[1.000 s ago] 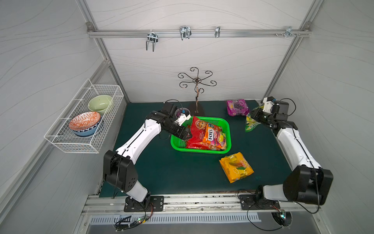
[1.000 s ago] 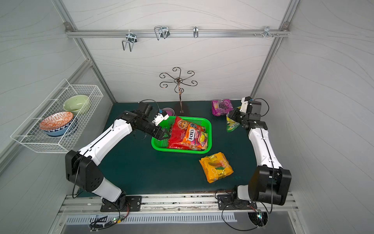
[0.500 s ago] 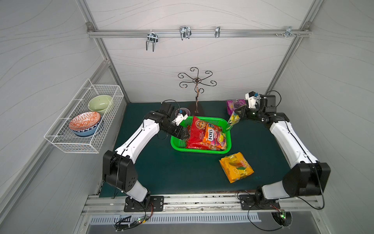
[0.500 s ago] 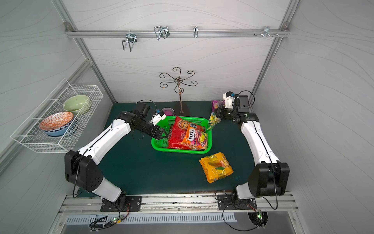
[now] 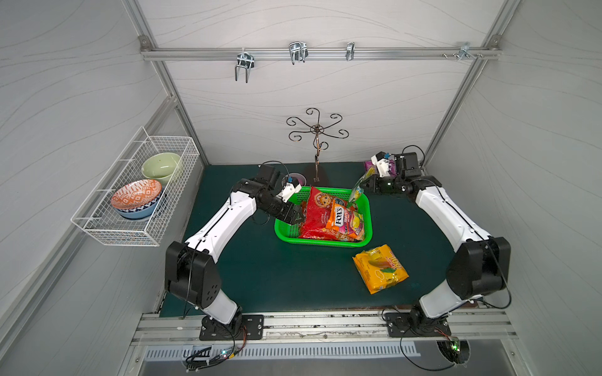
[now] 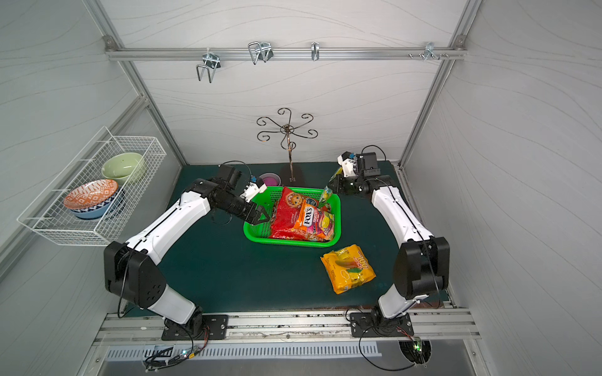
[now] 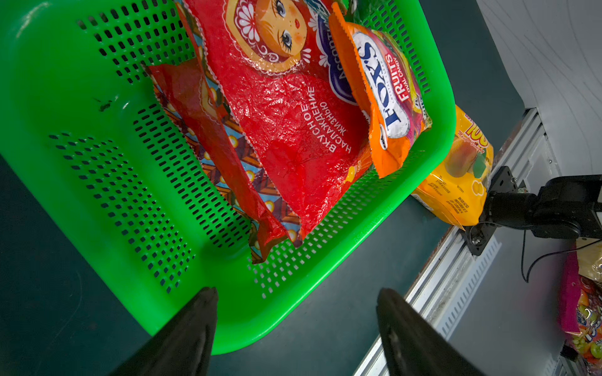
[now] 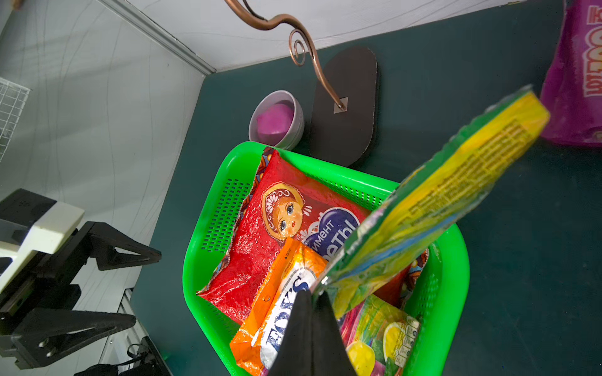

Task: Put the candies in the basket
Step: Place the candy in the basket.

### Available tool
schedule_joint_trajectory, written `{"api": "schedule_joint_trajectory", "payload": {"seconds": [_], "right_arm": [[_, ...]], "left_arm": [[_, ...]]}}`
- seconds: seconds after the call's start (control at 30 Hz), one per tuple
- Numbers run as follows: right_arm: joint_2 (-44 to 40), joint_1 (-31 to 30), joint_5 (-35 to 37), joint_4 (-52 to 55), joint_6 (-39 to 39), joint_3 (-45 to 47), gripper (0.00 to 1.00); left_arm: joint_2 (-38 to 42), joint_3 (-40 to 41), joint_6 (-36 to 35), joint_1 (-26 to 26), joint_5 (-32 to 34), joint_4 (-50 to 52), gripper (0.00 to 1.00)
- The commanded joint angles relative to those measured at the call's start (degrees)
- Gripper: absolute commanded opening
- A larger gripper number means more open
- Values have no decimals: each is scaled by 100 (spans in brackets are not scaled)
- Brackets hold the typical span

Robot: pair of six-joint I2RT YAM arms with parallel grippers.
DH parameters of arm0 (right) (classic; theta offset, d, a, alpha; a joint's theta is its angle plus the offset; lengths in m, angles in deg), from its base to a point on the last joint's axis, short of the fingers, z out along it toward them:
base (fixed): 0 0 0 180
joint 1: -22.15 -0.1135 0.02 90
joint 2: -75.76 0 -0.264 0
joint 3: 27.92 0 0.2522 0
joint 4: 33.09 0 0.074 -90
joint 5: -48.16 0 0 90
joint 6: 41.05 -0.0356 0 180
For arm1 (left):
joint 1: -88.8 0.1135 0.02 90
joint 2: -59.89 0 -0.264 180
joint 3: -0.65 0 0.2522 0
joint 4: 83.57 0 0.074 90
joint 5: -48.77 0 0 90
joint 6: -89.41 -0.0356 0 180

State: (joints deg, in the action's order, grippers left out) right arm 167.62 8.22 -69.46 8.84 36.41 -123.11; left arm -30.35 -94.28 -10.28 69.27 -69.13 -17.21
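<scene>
My right gripper should release the green-yellow bag on the red bag (image 5: 345, 205) (image 8: 352, 250), just behind the orange bag.
The green basket (image 5: 282, 231) sits mid-table and holds a large red bag (image 5: 317, 213) with an orange bag (image 5: 342, 221) on top of it. My right gripper (image 8: 314, 294) is shut on the corner of a green-yellow bag (image 8: 439, 195). That bag (image 5: 356, 193) hangs tilted over the basket's far right corner. My left gripper (image 7: 298, 291) stands open and empty above the basket's left rim (image 7: 254, 328). A yellow bag (image 5: 379, 268) lies on the mat in front of the basket. A purple bag (image 8: 576, 71) lies at the back right, mostly hidden behind my right wrist in both top views.
A small grey bowl with a pink ball (image 8: 277, 118) and the base of a curly metal stand (image 5: 316, 149) sit just behind the basket. A white wire rack (image 5: 140, 195) with bowls hangs on the left wall.
My right gripper has carried the green-yellow bag leftward from the back right to over the basket's far right corner. The left arm has barely moved.
</scene>
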Motion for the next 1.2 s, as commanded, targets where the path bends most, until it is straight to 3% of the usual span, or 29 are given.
{"api": "schedule_joint_trajectory", "payload": {"seconds": [0.0,0.27,0.63,1.17], "right_arm": [[196,-224,77,386,302,-343,0],[83,-405,1417,1655,1335,-810,0],[278,-424,1032,3128,1904,-1620,0],[933,-723,1897,3868,2159,-2288,0]], "left_arm": [[96,21,-42,37,-11,-53,80],[103,57,-25,71,-37,-68,80],[50,57,-7,76,-57,-73,80],[-5,75,20,107,-92,-74,80]]}}
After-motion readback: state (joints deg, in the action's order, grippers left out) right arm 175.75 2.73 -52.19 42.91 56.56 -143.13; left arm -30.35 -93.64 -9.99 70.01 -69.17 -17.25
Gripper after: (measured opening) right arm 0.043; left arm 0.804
